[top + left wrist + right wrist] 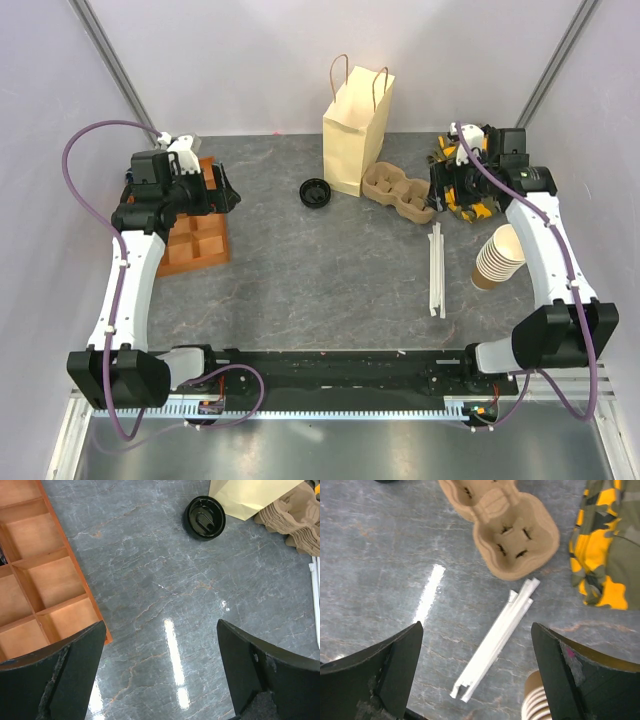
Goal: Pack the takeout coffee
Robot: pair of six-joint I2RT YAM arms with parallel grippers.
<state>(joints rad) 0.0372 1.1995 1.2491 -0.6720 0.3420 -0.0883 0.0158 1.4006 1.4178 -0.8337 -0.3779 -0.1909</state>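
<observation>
The pale cups are in a stack. My right gripper needs to go there next and close on the top cup's rim (495,240), on the side toward the white straws.
The takeout coffee, a brown cup with a black lid, shows in no view. The tan paper bag (355,130) stands upright at the back centre; its bottom corner shows in the left wrist view (250,495). My left gripper (225,197) is open and empty, hovering beside the orange tray; its jaws stand wide apart over bare table (161,630). My right gripper (445,190) is open and empty at the back right, above the white straws (495,640).
A loose black lid (316,192) (204,516) lies left of the bag. A cardboard cup carrier (398,192) (500,525) lies right of it. A stack of pale cups (497,258), an orange compartment tray (195,235) and a yellow camouflage item (470,200) are also here.
</observation>
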